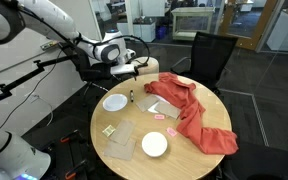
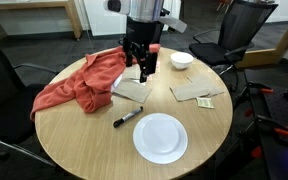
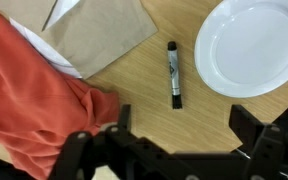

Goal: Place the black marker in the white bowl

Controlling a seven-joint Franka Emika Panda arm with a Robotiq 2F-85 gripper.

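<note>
My gripper will shut on the black marker's end (image 1: 132,92) (image 3: 177,101) that is farthest away from the white bowl.
The black marker (image 3: 173,73) lies flat on the round wooden table, next to a flat white plate (image 3: 249,45). It also shows in both exterior views (image 2: 127,117) (image 1: 130,96). The white bowl (image 2: 181,60) stands apart from it, beyond some brown napkins, and also shows in an exterior view (image 1: 155,144). It is out of the wrist view. My gripper (image 3: 181,135) is open and empty. It hangs above the table near the red cloth (image 2: 142,72), short of the marker, with the marker's lower end just beyond the gap between the fingers.
A red cloth (image 2: 79,85) sprawls over one side of the table (image 2: 84,140). A brown napkin (image 3: 94,30) lies beside it, off to one side of the gripper, more napkins (image 2: 194,93) near the bowl. The plate (image 2: 160,137) sits near the table edge. Black chairs (image 2: 246,25) ring the table.
</note>
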